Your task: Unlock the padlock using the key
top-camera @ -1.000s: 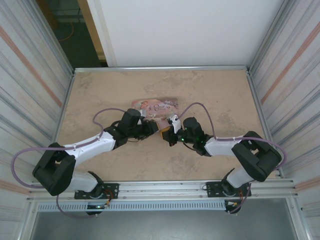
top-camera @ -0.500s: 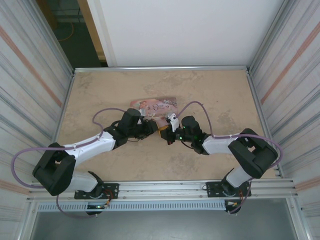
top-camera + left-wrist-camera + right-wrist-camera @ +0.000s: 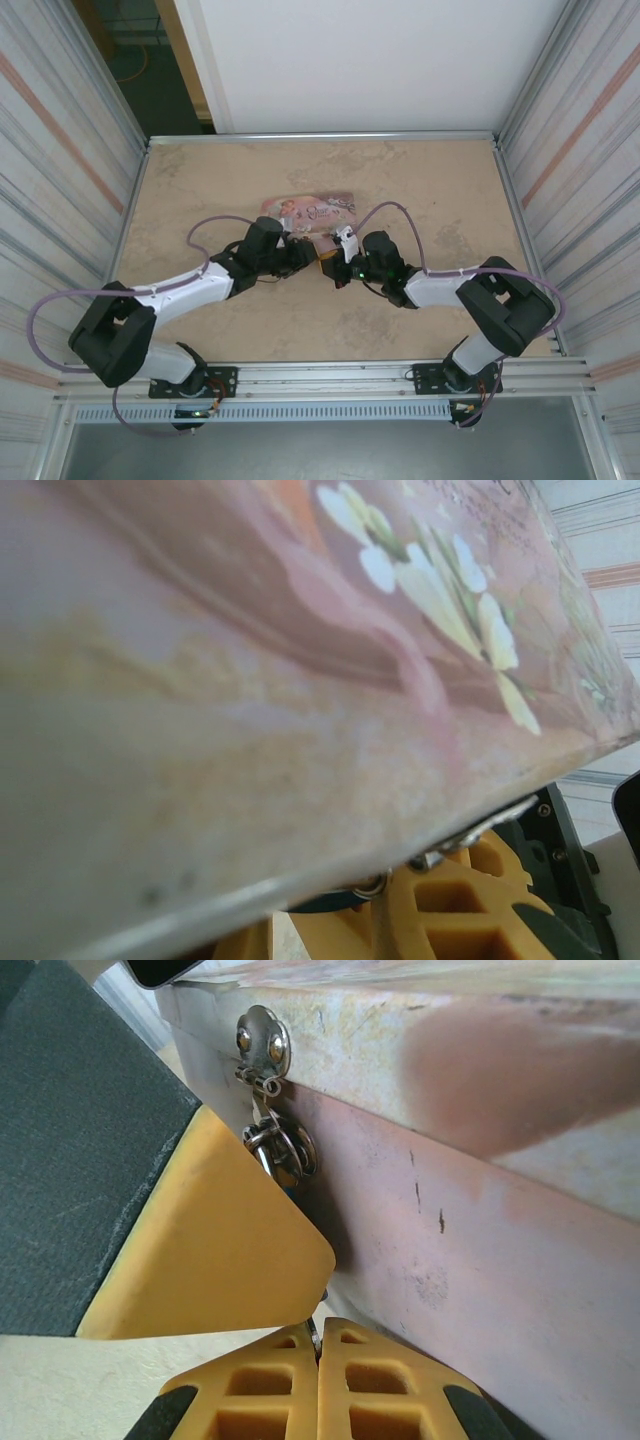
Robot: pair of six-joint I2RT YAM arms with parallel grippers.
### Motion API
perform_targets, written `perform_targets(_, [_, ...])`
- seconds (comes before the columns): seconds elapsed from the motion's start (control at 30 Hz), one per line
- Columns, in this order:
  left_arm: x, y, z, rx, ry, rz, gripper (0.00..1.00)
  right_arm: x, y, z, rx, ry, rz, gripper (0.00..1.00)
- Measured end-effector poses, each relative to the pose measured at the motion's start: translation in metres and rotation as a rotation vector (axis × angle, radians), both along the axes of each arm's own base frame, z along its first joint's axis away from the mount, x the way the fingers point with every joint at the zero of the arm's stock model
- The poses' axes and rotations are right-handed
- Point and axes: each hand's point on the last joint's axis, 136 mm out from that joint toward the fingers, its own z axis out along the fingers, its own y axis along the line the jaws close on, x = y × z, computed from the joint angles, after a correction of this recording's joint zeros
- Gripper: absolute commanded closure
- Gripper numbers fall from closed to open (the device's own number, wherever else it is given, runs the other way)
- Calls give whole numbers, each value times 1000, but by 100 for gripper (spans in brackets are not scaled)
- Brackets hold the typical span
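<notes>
My left finger covers the padlock down to the key; I need to open, back off and grip the padlock's body (image 3: 290, 1191) lower with that left gripper.
The pink tin (image 3: 310, 208) lies mid-table, and both grippers meet at its near edge. The padlock (image 3: 290, 1182) hangs by its metal shackle (image 3: 283, 1148) from the tin's hasp (image 3: 263, 1040). Only a sliver of its blue body (image 3: 320, 901) shows. My left gripper (image 3: 308, 256) (image 3: 325, 925) is shut on the padlock's body, and its orange finger (image 3: 220, 1250) covers most of it. My right gripper (image 3: 333, 268) (image 3: 319, 1328) is shut on the key (image 3: 314, 1338), a thin metal blade sticking out between its fingertips just below the padlock.
The tin's flowered lid (image 3: 420, 580) looms very close over the left wrist camera. Metal rails (image 3: 320, 135) edge the beige table (image 3: 420, 190), with corrugated walls on both sides. Purple cables (image 3: 215, 222) loop over both arms.
My right gripper has edged a little left toward the left gripper and the tin's edge. The left gripper has held its place.
</notes>
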Motion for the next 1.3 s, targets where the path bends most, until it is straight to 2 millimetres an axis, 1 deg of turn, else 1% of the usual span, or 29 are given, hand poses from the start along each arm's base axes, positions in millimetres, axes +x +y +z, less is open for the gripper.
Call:
perform_targets(0.07, [2, -1, -5, 4, 5, 0, 100, 2, -2, -6, -11, 5, -14, 100])
perform_targets(0.3, [0, -7, -35, 22, 54, -23, 99, -2, -8, -36, -47, 36, -41, 100])
perform_targets(0.33, [0, -8, -37, 23, 58, -26, 97, -3, -9, -39, -48, 42, -45, 100])
perform_targets(0.4, [0, -9, -40, 24, 63, -29, 89, -3, -10, -42, -47, 45, -52, 100])
perform_targets(0.6, [-3, -10, -43, 26, 67, -37, 70, -7, -12, -45, -42, 36, -58, 100])
perform_targets(0.73, [-8, -10, -46, 26, 78, -55, 63, -9, -12, -49, -25, 57, -63, 100])
perform_targets(1.0, [-13, -11, -48, 27, 91, -75, 56, -12, -12, -55, 2, 85, -75, 100])
perform_targets(1.07, [-18, -11, -47, 21, 97, -88, 54, -12, -12, -57, 1, 92, -77, 100])
perform_targets(1.3, [-31, -7, -32, -9, 95, -116, 49, -12, -12, -61, -2, 102, -82, 100])
